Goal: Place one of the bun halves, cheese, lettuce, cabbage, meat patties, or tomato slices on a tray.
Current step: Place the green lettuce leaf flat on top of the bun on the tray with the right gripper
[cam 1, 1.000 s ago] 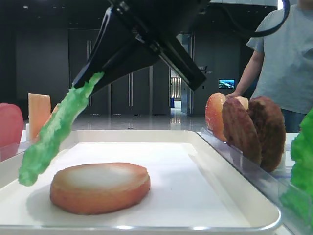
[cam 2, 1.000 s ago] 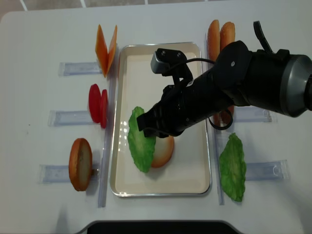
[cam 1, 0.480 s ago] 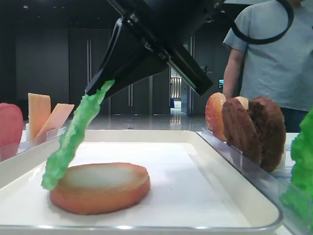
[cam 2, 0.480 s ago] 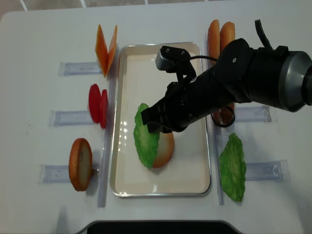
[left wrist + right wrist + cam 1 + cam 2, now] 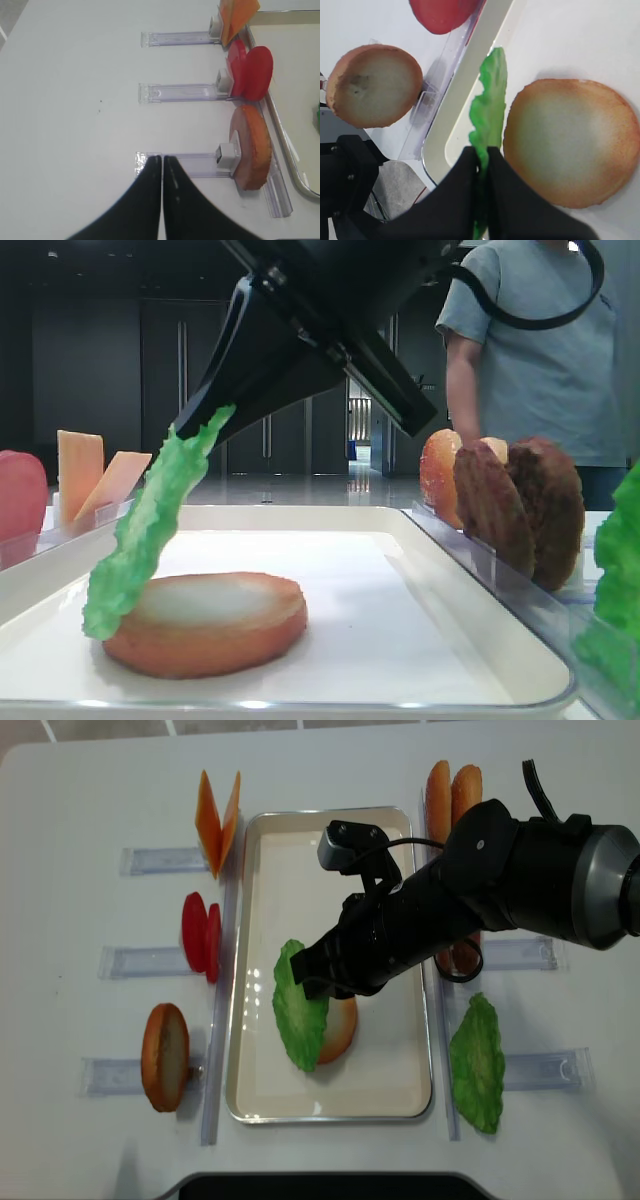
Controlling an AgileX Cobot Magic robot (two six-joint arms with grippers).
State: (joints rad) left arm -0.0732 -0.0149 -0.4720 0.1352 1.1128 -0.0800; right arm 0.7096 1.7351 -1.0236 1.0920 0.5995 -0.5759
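My right gripper needs to release the green lettuce onto the pale side of the bun half (image 5: 322, 1015) (image 5: 556, 152) that lies on the tray.
My right gripper (image 5: 482, 155) (image 5: 312, 982) (image 5: 205, 422) is shut on the top edge of a ruffled green lettuce (image 5: 489, 110) (image 5: 298, 1010) (image 5: 148, 530). The leaf hangs steeply tilted above the white tray (image 5: 300, 860) (image 5: 300, 512). Its lower end meets the left edge of a bun half (image 5: 567, 142) (image 5: 343, 1028) (image 5: 210, 625) that lies flat, pale face up, on the tray liner. My left gripper (image 5: 161, 159) is shut and holds nothing; it hovers over the bare table left of a standing bun half (image 5: 252, 147) (image 5: 165, 1057).
Clear holders flank the tray. On the left stand cheese (image 5: 218, 820), tomato slices (image 5: 200, 935) and the bun half. On the right are orange-brown discs (image 5: 450, 790), meat patties (image 5: 520, 505) and a second lettuce (image 5: 477, 1063). A person (image 5: 540, 360) stands behind the table.
The right gripper carried the lettuce to the right, from beside the bun half to over its left edge, and the leaf now rests against the bun. The left gripper stayed shut.
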